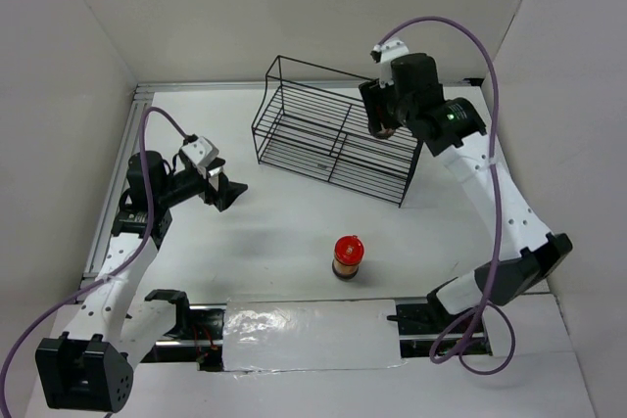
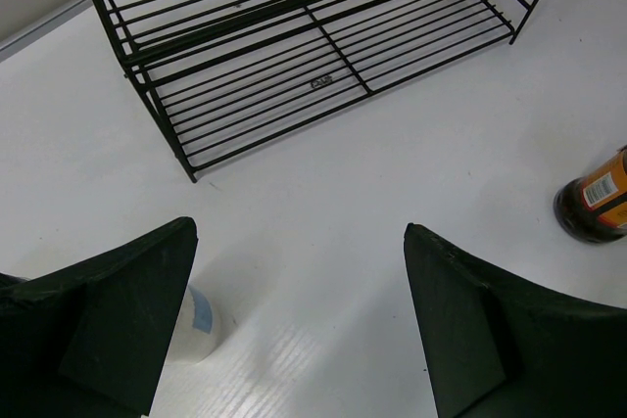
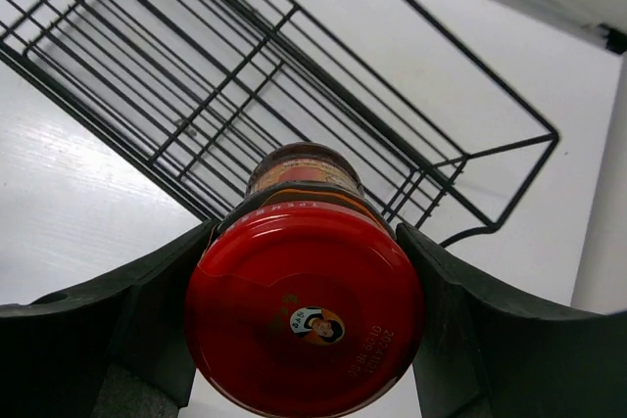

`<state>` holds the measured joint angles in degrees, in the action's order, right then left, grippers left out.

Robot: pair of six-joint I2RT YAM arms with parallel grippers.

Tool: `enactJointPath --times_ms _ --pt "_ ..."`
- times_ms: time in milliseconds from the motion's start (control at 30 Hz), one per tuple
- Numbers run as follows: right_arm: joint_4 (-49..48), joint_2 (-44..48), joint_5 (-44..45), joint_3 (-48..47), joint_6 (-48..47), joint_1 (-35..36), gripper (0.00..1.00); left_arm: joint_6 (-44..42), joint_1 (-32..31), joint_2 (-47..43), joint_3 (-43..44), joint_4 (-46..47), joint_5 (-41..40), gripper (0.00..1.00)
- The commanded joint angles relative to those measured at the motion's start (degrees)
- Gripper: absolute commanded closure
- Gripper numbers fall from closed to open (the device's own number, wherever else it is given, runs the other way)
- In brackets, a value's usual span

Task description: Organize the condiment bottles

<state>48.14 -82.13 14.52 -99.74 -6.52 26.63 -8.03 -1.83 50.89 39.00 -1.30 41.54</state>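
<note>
I need to set the brown jar down on the front shelf of the black wire rack (image 1: 393, 155), at the end by my right gripper.
My right gripper (image 3: 306, 232) is shut on a brown jar with a red lid (image 3: 304, 310), gripping it at the lid. In the top view this gripper (image 1: 382, 122) holds the jar over the right end of the black wire rack (image 1: 333, 139); below the jar are the rack's wires (image 3: 323, 80). A second red-lidded brown jar (image 1: 348, 255) stands upright on the table in front of the rack, at the right edge of the left wrist view (image 2: 596, 205). My left gripper (image 2: 299, 232) is open and holds nothing. A pale shaker with a bluish label (image 2: 196, 325) stands beside its left finger, partly hidden.
The rack (image 2: 323, 82) lies ahead of my left gripper (image 1: 227, 193), across bare white table. White walls close in the table at the back and on both sides. A shiny strip (image 1: 309, 335) runs along the near edge between the arm bases.
</note>
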Motion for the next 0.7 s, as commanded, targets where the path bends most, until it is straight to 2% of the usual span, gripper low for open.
enactJointPath --times_ms 0,167,667 --pt "-4.63 -0.57 -0.11 -1.68 1.95 -0.44 1.0 1.35 -0.28 -0.8 2.57 1.48 0.74 0.01" --pt "-1.22 -4.96 -0.02 -3.18 5.02 -1.93 1.0 1.26 -0.28 -2.11 2.22 -0.09 0.04 0.01" --pt "3.1 -8.14 -1.86 -0.72 11.18 -9.58 1.0 1.53 -0.37 -4.05 1.08 -1.34 -1.2 0.01"
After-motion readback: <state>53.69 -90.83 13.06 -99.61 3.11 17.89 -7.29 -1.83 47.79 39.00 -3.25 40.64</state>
